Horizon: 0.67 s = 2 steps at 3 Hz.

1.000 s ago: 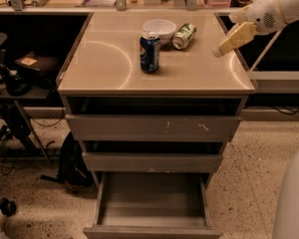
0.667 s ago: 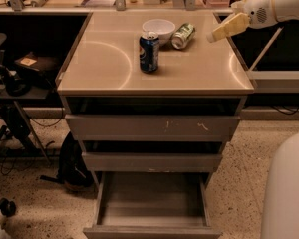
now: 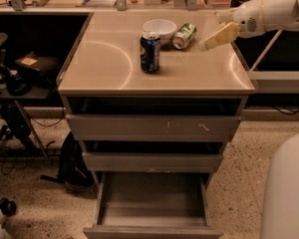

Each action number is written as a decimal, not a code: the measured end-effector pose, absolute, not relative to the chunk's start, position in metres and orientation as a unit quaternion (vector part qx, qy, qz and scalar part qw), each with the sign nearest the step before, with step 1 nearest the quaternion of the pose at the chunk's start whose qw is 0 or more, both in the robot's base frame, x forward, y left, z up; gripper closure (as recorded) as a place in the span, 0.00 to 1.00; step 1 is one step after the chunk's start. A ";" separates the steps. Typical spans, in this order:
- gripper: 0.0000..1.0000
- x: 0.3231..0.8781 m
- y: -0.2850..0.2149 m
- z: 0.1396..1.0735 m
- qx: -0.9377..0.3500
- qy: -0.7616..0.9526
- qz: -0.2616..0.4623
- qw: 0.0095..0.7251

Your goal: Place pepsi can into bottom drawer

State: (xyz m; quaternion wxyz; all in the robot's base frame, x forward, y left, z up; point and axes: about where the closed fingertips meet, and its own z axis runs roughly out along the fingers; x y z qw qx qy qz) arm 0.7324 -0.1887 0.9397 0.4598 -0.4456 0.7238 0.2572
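Note:
I will next move my gripper to the pepsi can in front of the white bowl and then close it around the can's middle (image 3: 149,53).
The pepsi can (image 3: 150,52) stands upright near the middle of the cabinet top, dark blue with a silver top. The bottom drawer (image 3: 152,228) is pulled out at the foot of the cabinet and nothing shows inside it. My gripper (image 3: 215,38) reaches in from the upper right on a white arm, over the right part of the top. It is to the right of the pepsi can and apart from it, with nothing in it.
A white bowl (image 3: 160,30) sits behind the pepsi can. A green can (image 3: 184,36) lies on its side beside the bowl, just left of the gripper. Two shallower drawers (image 3: 152,127) sit above the open one. Chairs and cables stand at the left. A white robot part (image 3: 286,193) fills the lower right.
The gripper has moved left and slightly down, over the right part of the cabinet's top, nearer the green can. The cans and bowl have not moved.

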 end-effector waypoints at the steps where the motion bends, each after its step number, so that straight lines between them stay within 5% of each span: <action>1: 0.00 0.727 -0.121 0.912 -0.478 0.681 0.342 0.437; 2: 0.00 0.735 -0.059 0.894 -0.489 0.652 0.396 0.423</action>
